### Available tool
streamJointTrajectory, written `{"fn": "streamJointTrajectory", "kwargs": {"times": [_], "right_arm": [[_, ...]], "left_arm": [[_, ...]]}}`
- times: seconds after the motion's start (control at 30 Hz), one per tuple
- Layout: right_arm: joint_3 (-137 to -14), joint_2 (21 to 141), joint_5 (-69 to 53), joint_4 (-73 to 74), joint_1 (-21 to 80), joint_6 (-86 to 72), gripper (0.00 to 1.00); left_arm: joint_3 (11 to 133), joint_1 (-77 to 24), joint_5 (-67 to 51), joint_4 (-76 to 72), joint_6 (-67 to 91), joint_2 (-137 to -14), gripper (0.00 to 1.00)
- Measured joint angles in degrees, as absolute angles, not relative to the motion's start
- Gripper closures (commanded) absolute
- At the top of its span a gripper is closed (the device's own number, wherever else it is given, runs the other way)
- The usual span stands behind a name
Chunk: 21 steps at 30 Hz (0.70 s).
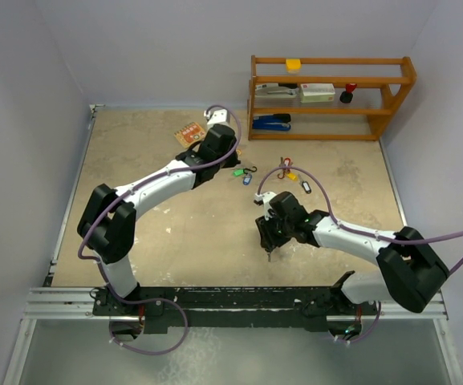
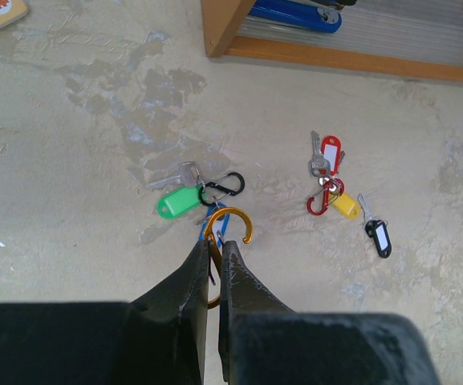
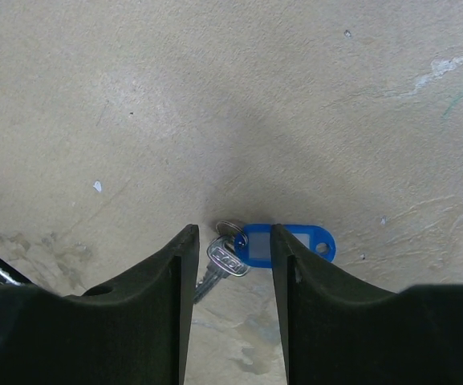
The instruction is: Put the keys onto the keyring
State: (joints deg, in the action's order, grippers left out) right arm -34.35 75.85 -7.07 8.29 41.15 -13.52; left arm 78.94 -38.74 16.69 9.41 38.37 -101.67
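The blue tag lies under one finger of the robot's right gripper, so that gripper should lift clear and come down with its fingers close around the silver key's small ring (image 3: 229, 228).
My left gripper (image 2: 213, 243) is shut on a gold hook-shaped keyring (image 2: 235, 216), whose open curve sticks out past the fingertips. Just beyond it lie a green-tag key (image 2: 177, 200) on a black clip (image 2: 225, 186) and a blue piece (image 2: 224, 227) behind the ring. My right gripper (image 3: 233, 233) is open and low over the table, its fingers either side of a silver key (image 3: 228, 260) with a blue tag (image 3: 295, 243). In the top view the left gripper (image 1: 229, 164) is toward the back of the table and the right gripper (image 1: 269, 239) is nearer the front.
A cluster lies to the right: a red-tag key (image 2: 330, 152) on a red clip (image 2: 319, 202), a yellow tag (image 2: 345, 205) and a black-and-white tag key (image 2: 379, 236). A wooden shelf (image 1: 331, 96) with staplers stands at the back right. A card (image 1: 189, 133) lies at the back.
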Motion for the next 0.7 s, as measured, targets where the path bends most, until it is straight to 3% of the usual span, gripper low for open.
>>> {"fn": "streamJointTrajectory", "kwargs": {"times": [0.43,0.7], "right_arm": [[-34.37,76.55,-7.09,8.36,41.25,-13.63,0.77],[-34.37,76.55,-7.07,8.86,41.54,-13.72,0.99]], "left_arm": [[78.48,-37.8,16.62,9.32,38.37,-101.65,1.0],[77.87,-37.15,16.36,9.3,38.37,-101.62,1.0]]}}
